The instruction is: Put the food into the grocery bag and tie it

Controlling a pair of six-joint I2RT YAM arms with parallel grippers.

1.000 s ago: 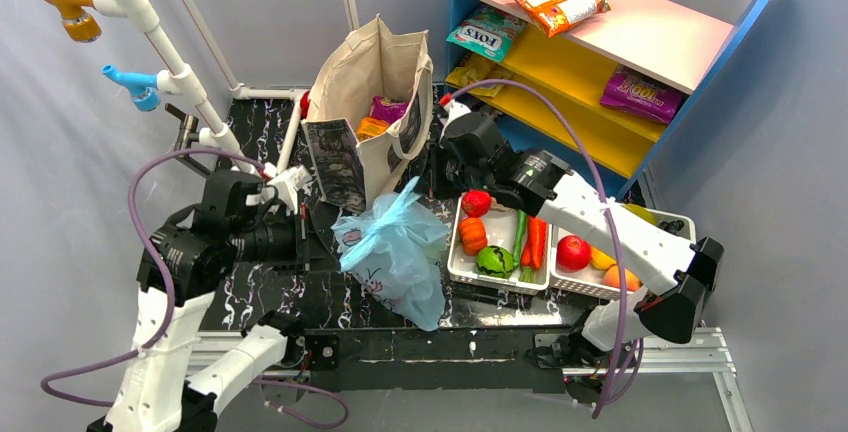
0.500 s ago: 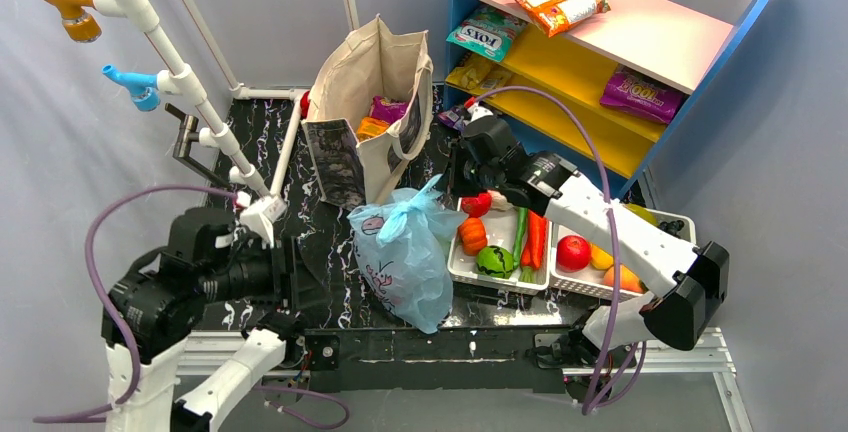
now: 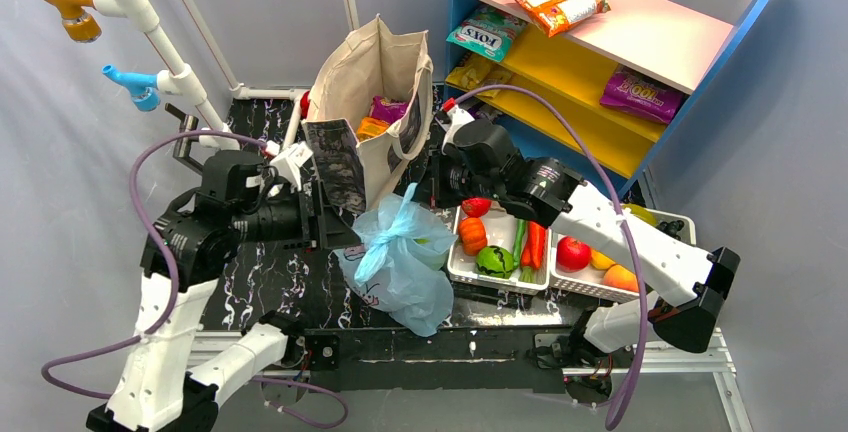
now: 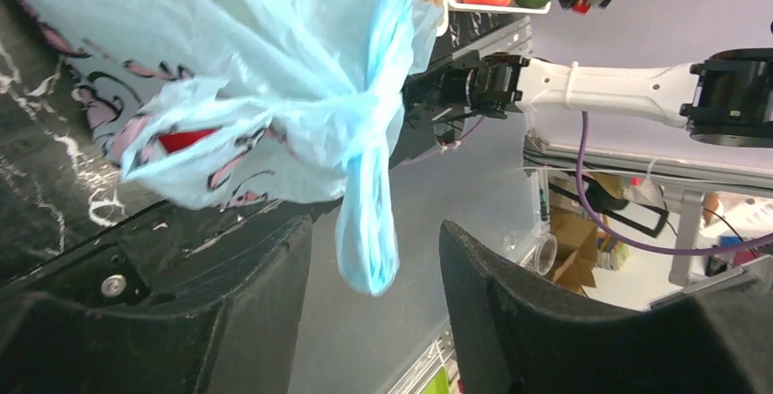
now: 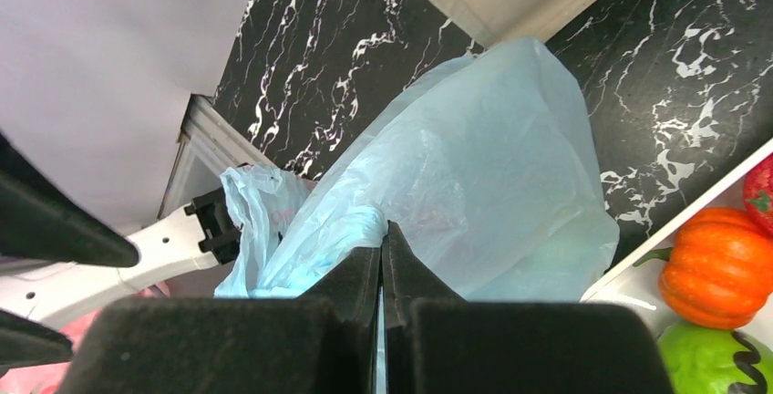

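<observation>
The grocery bag's loose handle end only just reaches the left gripper's open fingers, so the robot should move in and take it nearer the knot [image 4: 366, 152] before it pulls.
The light-blue grocery bag [image 3: 405, 267] stands on the black marble table, its handles tied in a knot [image 3: 393, 234]. Seen from the left wrist, a red item [image 4: 187, 139] shows through the grocery bag [image 4: 228, 66]. My left gripper [image 3: 345, 227] is open just left of the knot; a loose handle end [image 4: 369, 248] hangs between its fingers without touching them. My right gripper [image 3: 432, 192] is shut on the other handle end [image 5: 301, 248] above the bag. More food lies in the white baskets: a red tomato [image 3: 477, 204], an orange pumpkin [image 3: 472, 235] and a green one [image 3: 494, 261].
A beige canvas tote [image 3: 375, 92] stands behind the bag. The two white baskets [image 3: 505, 282] lie to its right, under my right arm. A blue shelf unit [image 3: 600, 62] with snack packs is at the back right, and a white pipe rack [image 3: 165, 62] is at the left.
My left gripper has opened and let go of a handle end. It drew back to the lower left, then returned to the knot. The right gripper stays shut on its handle.
</observation>
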